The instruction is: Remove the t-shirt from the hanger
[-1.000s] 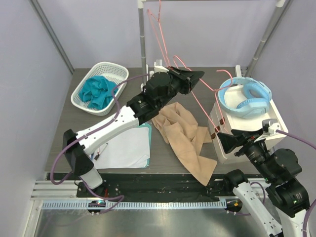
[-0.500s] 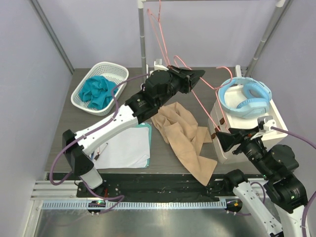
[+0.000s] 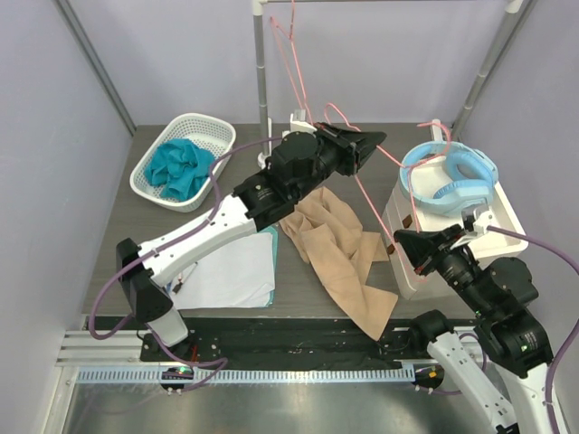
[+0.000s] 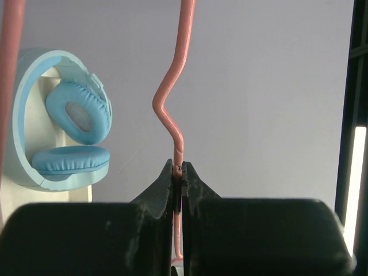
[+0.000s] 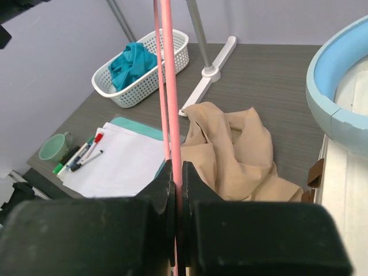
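Note:
Next, my right gripper releases the pink wire hanger on the rail (image 3: 337,52), beside the other pink hanger near the rack pole.
The tan t-shirt (image 3: 339,240) lies crumpled on the table, off the hanger, and also shows in the right wrist view (image 5: 241,149). The pink wire hanger (image 3: 374,210) is held between my two grippers and slants across the air above it. My left gripper (image 3: 371,143) is raised near the rack pole and shut on a kinked part of the hanger wire (image 4: 185,34), which sits pinched between its tips (image 4: 177,167). My right gripper (image 3: 403,240) is shut on a lower stretch of the same hanger (image 5: 171,86), with the wire clamped between its jaws (image 5: 177,167).
A white basket (image 3: 201,118) with a teal cloth stands at the back left. Blue headphones (image 3: 450,176) rest on a white box (image 3: 502,217) at the right. A paper pad (image 3: 231,271), markers and a green cup (image 5: 52,148) sit front left. The rack pole (image 3: 261,72) rises behind.
My right gripper has gone from open to shut on the hanger wire and edged left. The left gripper, still holding the hanger, shifted slightly right.

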Controlling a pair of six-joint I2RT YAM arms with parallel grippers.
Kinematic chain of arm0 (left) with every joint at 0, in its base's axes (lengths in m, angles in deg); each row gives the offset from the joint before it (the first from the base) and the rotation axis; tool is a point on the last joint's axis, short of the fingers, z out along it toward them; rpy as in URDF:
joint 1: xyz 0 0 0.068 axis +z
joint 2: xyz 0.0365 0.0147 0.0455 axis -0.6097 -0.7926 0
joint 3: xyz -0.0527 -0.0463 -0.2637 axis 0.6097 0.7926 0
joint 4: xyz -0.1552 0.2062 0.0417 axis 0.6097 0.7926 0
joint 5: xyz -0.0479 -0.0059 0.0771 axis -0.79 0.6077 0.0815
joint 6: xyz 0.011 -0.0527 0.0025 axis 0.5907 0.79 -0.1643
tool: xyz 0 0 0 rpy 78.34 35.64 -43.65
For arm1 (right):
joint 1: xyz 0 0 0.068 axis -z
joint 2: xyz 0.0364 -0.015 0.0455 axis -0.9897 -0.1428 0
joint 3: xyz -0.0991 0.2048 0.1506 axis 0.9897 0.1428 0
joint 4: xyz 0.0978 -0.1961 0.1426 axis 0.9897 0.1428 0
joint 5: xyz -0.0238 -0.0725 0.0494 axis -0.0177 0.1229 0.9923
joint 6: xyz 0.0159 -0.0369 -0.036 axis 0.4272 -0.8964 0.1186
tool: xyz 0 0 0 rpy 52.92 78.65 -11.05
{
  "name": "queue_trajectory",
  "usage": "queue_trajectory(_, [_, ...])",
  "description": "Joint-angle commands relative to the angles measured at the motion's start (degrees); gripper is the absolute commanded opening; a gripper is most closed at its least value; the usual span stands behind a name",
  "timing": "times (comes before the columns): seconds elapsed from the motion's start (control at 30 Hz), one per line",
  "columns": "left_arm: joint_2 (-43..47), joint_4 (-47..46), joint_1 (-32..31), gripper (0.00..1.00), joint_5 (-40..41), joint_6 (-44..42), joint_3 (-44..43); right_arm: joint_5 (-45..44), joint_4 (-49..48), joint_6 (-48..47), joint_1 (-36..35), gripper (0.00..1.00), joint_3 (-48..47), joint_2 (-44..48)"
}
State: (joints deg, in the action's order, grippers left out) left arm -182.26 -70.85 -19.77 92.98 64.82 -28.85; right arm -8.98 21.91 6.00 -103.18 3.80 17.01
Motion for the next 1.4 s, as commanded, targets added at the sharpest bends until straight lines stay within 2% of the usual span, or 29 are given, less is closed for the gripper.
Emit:
queue_trajectory(0.0, [1.2, -5.9, -0.5, 0.20, 0.5, -2.1, 0.6, -1.8, -3.3, 2.6, -0.1, 0.01, -1.2, 0.2])
queue_trajectory(0.03, [1.4, -9.4, -0.5, 0.30, 0.6, -3.1, 1.8, -2.6, -2.8, 3.3, -0.1, 0.01, -2.0, 0.6])
queue_trajectory(0.1, [2.6, -10.2, -0.5, 0.51, 0.8, -8.5, 3.6, -5.2, -0.6, 5.4, -0.1, 0.01, -3.3, 0.6])
queue_trajectory(0.27, [8.2, -15.1, -0.5, 0.64, -1.0, -22.1, 9.6, -11.4, 3.6, 4.3, -0.1, 0.01, -7.4, -5.2])
queue_trajectory(0.4, [13.6, -15.3, -2.9, 0.67, -2.2, -32.5, 12.8, -10.7, 1.1, 3.4, -0.1, 0.01, -9.3, -12.5])
queue_trajectory(0.5, [17.7, -10.8, -5.3, 0.69, -1.0, -40.0, 15.1, -9.0, -3.9, 3.7, -0.2, 0.01, -10.6, -18.5])
queue_trajectory(0.6, [22.1, -7.4, -5.9, 0.69, -1.2, -44.2, 21.0, -9.0, -9.7, 3.3, -0.1, 0.01, -11.9, -24.6])
queue_trajectory(0.73, [33.3, -1.3, -5.9, 0.72, 2.5, -51.4, 33.0, -7.0, -15.1, 1.3, -0.1, 0.01, -16.7, -33.5])
queue_trajectory(0.83, [39.5, 5.3, -5.9, 0.72, 5.7, -52.1, 38.4, -6.5, -19.2, 0.6, -0.1, 0.01, -20.8, -40.4])
queue_trajectory(1.1, [48.5, 14.6, -5.9, 0.73, 9.3, -51.2, 49.2, -7.9, -28.8, 0.1, -0.9, 0.01, -34.0, -56.9])
queue_trajectory(1.2, [51.5, 17.5, -5.9, 0.75, 10.5, -51.6, 50.8, -10.3, -27.1, -1.3, -1.3, 0.01, -41.9, -64.4])
queue_trajectory(1.37, [55.5, 17.2, -5.9, 0.82, 10.6, -51.7, 53.8, -11.9, -24.9, -1.5, -1.7, 0.01, -53.0, -74.6])
